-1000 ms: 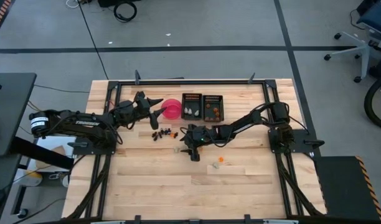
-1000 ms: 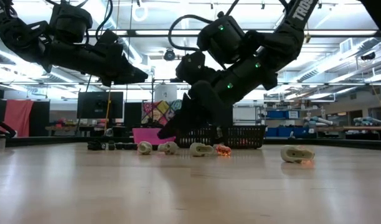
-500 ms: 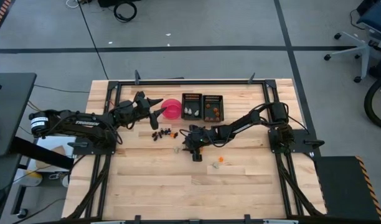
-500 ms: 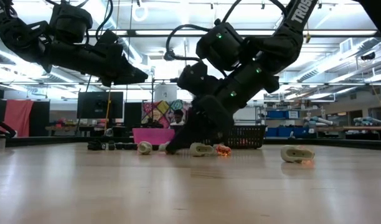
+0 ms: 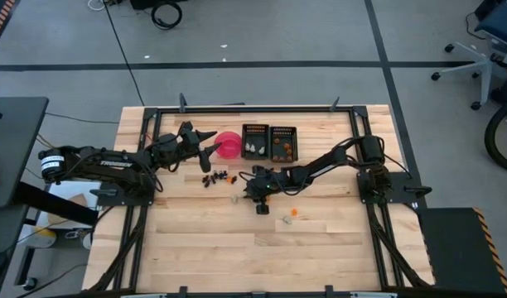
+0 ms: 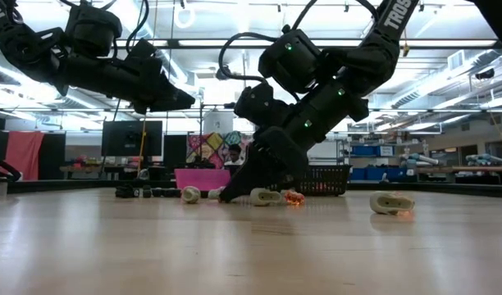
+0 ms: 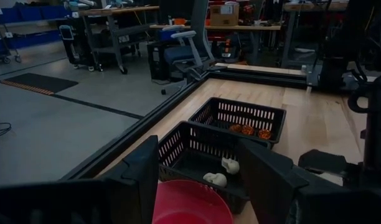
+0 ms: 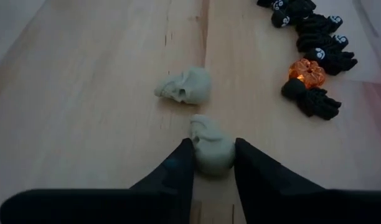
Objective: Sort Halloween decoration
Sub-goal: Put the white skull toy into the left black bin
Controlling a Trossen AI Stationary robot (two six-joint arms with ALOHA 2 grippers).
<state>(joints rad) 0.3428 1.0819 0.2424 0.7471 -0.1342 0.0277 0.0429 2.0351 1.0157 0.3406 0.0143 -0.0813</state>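
My right gripper needs to release the pale skull near the front edge inside the black tray holding pale skulls (image 5: 259,151).
My right gripper (image 8: 210,163) is down at the table's middle, shut on a pale greenish-white skull (image 8: 210,146). A second pale skull (image 8: 184,85) lies just beyond it on the wood. Past these lie an orange pumpkin (image 8: 305,71) and a row of dark pieces (image 8: 315,31), also seen in the high view as dark pieces (image 5: 216,177). Another pale piece with an orange one (image 5: 288,217) lies nearer the table's front. My left gripper (image 5: 208,142) hangs open above the pink bowl (image 5: 229,144). My right gripper pinches the pale skull by its two sides (image 8: 223,155) between its two fingers. The fingers (image 6: 228,193) slant down from the table's right side. The skull sits at table level, seemingly on the wood.
Two black trays stand at the far middle: one (image 7: 197,146) holds pale skulls, the other (image 7: 240,115) holds orange pieces. The pink bowl (image 7: 190,202) sits left of them. Bare wood lies along the near half of the table (image 5: 237,257).
My right gripper has come down a little toward the table and shut its fingers on the pale skull, which was lying free between them before. The skull stays where it was.
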